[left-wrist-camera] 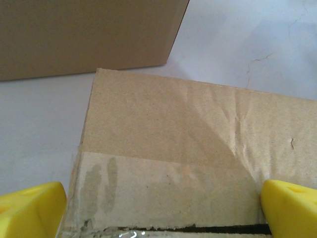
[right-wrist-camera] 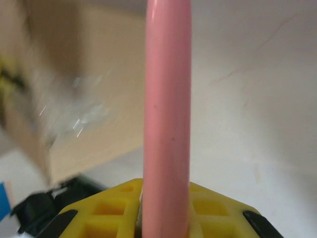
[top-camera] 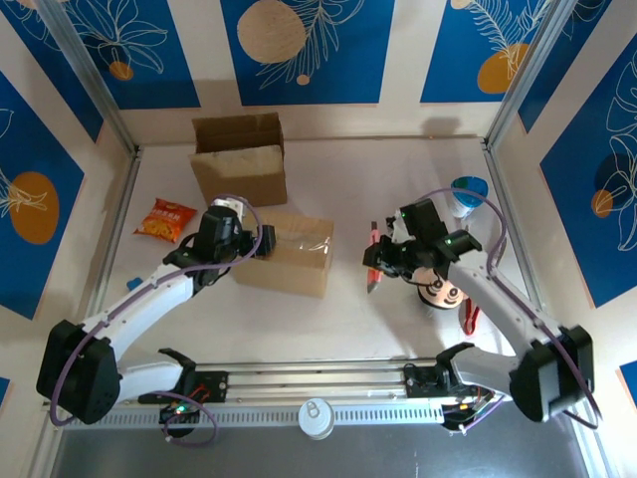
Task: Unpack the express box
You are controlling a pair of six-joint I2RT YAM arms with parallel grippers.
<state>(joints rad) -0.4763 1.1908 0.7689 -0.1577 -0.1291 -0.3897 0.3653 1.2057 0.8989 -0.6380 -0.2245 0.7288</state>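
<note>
I will release the pink cutter with my right gripper on the table [top-camera: 374, 242] between the express box and blue-rimmed cup, nearer the box.
The express box [top-camera: 289, 254] is a brown carton with clear tape along its top, lying mid-table. My left gripper [top-camera: 261, 242] is at its left end, open. In the left wrist view the yellow fingertips [left-wrist-camera: 29, 210] stand wide apart over the box's [left-wrist-camera: 188, 124] top flap, and a dark seam runs between them. My right gripper [top-camera: 386, 257] hovers just right of the box, shut on a pink cutter [top-camera: 373, 261] that points down and towards the box. In the right wrist view the pink cutter [right-wrist-camera: 167, 114] is clamped between the yellow jaws of the right gripper [right-wrist-camera: 166, 213], with the box blurred behind it on the left.
A second, opened carton [top-camera: 239, 159] stands behind the express box, close to it [left-wrist-camera: 89, 34]. An orange snack packet [top-camera: 165, 219] lies at the left. A blue-rimmed cup [top-camera: 468, 194] and a round thing with a face on it sit at the right. A can [top-camera: 317, 418] rests on the front rail.
</note>
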